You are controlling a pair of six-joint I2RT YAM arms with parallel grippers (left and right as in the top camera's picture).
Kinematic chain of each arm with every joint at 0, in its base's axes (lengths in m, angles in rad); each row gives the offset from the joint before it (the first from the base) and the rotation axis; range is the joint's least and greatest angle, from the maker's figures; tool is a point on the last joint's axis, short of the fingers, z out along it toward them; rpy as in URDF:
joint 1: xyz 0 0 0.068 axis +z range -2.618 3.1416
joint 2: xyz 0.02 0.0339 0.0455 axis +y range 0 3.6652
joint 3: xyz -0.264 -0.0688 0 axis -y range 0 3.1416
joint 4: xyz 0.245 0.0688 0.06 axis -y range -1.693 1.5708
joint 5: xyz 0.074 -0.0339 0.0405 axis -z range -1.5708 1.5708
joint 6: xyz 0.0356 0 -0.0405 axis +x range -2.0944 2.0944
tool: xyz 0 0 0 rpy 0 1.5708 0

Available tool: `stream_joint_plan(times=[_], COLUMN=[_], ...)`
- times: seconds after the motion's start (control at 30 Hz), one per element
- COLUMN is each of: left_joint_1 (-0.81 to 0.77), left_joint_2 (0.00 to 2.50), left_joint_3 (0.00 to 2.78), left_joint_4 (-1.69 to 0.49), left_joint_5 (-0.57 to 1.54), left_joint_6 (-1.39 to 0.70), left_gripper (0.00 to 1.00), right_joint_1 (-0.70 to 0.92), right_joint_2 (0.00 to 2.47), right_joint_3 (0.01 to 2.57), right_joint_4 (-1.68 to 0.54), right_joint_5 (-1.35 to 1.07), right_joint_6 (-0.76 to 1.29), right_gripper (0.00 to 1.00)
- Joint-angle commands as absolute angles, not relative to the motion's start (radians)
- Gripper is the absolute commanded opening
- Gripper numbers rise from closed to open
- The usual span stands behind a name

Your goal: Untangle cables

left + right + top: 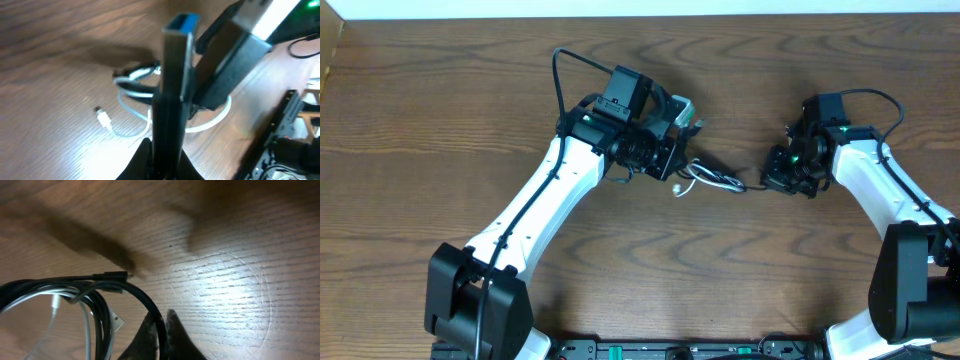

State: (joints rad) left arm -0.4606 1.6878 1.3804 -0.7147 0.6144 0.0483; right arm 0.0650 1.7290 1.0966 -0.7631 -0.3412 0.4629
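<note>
My grippers are stretching the black cable with the white cable looped round it, so next I lower the tangle, open both grippers and take the coil [694, 171] with my left gripper.
The white cable [712, 180] and the black cable [752, 187] hang in a coiled bundle above the table between my two grippers. My left gripper [665, 152] [165, 162] is shut on a dark USB plug [176, 65] with a blue insert, which stands up out of the jaws. Behind it the white cable [131, 111] loops round the black cable [134, 89], with a small white plug [104, 119] lying loose. My right gripper [782, 178] [162, 330] is shut on a strand of the black cable [145, 299]. Beside that strand run the white cable [86, 325] and a silver plug [116, 322].
The wooden table [440, 110] runs out to the left and front. A pale wall edge [640, 8] lines the far side. A dark block [235, 55] hangs close behind the plug in the left wrist view.
</note>
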Motion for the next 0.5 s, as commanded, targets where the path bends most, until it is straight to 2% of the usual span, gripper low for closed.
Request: stream_joint_plan(times=[0.0, 0.13, 0.2, 0.27, 0.47], left_joint_1=[-0.458, -0.459, -0.461, -0.461, -0.461], left_joint_2=[1.684, 1.686, 1.686, 1.686, 1.686], left_joint_3=[1.382, 1.376, 1.376, 1.376, 1.377], left_joint_4=[-0.726, -0.724, -0.716, -0.704, -0.654], left_joint_5=[0.549, 0.549, 0.549, 0.549, 0.550], left_joint_6=[0.046, 0.043, 0.043, 0.038, -0.027], left_gripper=[0.07, 0.07, 0.07, 0.08, 0.07], right_joint_1=[0.058, 0.058, 0.061, 0.067, 0.124], right_joint_2=[1.713, 1.713, 1.713, 1.713, 1.713], right_joint_3=[1.093, 1.136, 1.165, 1.191, 1.217], right_joint_4=[-0.752, -0.752, -0.755, -0.755, -0.698], right_joint_5=[-0.387, -0.533, -0.636, -0.726, -0.793], right_joint_6=[0.392, 0.231, 0.138, 0.064, 0.048], right_gripper=[0.21, 0.44, 0.50, 0.54, 0.54])
